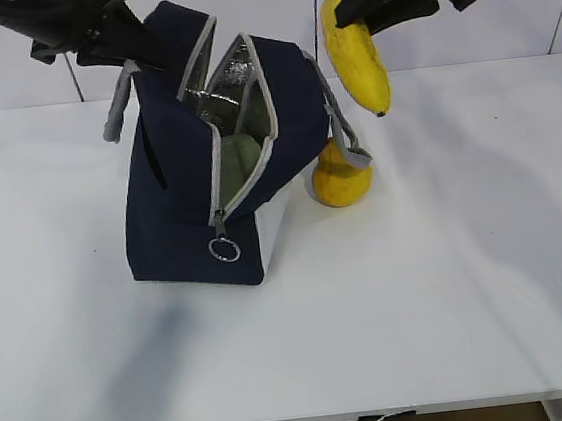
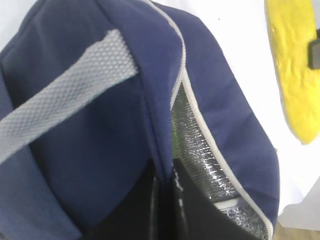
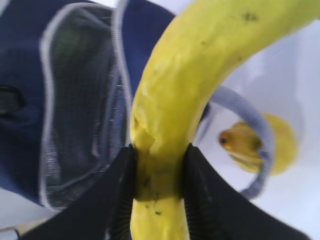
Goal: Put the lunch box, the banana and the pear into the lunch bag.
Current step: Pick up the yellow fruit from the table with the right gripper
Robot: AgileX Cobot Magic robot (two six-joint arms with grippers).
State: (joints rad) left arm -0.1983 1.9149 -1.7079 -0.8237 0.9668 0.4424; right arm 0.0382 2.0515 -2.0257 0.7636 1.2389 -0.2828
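Note:
My right gripper needs to release the banana inside the navy lunch bag (image 1: 233, 156), so that it sits alongside the pale green lid of the lunch box. The banana now hangs beside the bag's opening.
The navy lunch bag (image 1: 178, 191) stands unzipped on the white table, its silver lining showing. Inside it lies the lunch box (image 1: 239, 159), of which only the pale green lid shows. My left gripper (image 1: 148, 43) is shut on the bag's upper left rim; in the left wrist view its jaws (image 2: 167, 200) pinch the navy fabric (image 2: 100, 150). Up at the right, my right gripper (image 1: 366, 15) is shut on the yellow banana (image 1: 355, 57), which hangs beside the bag's opening. The black fingers (image 3: 115, 190) clamp the banana (image 3: 200, 65). The pear (image 1: 341, 179) sits on the table behind the bag's right side.
A grey handle (image 1: 344, 123) droops over the pear (image 3: 280, 145). The other grey handle (image 1: 119, 107) hangs at the bag's left. The zipper's ring pull (image 1: 224, 249) dangles at the front. White table (image 1: 450, 283) stretches in front and to the right.

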